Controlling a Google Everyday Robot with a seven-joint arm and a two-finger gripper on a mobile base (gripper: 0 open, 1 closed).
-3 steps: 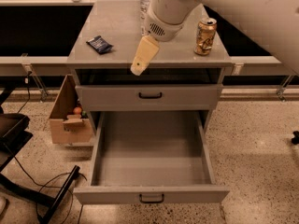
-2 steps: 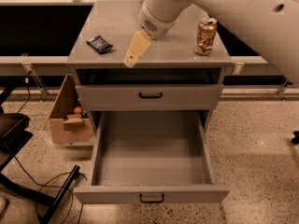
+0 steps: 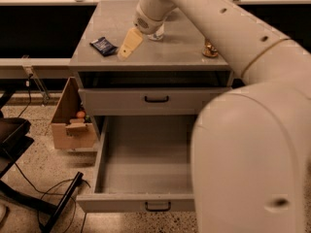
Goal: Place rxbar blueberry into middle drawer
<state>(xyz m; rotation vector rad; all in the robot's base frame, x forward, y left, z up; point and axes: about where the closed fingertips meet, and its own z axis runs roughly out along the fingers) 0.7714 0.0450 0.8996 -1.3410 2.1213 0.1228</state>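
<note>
Next, I close across the middle of the rxbar blueberry [image 3: 103, 46], lying flat on the cabinet top.
The rxbar blueberry [image 3: 103, 45], a small dark navy bar, lies flat on the left part of the cabinet top [image 3: 184, 52]. My gripper [image 3: 129, 44] hangs just above the cabinet top, a short way right of the bar and apart from it. It holds nothing that I can see. The middle drawer [image 3: 112, 174] is pulled fully out below, its grey inside bare, with its black handle [image 3: 158, 206] at the front. My big pale arm [image 3: 252, 130] hides the drawer's right side.
The upper grey drawer [image 3: 156, 99] is shut. A gold drink can [image 3: 210, 48] stands at the right of the cabinet top, mostly hidden by my arm. An open cardboard box [image 3: 73, 123] sits on the floor left of the cabinet. Black chair legs and cables lie at the lower left.
My gripper has moved left and lower over the cabinet top, closer to the bar. My arm has swung in and now covers the right of the view and most of the can.
</note>
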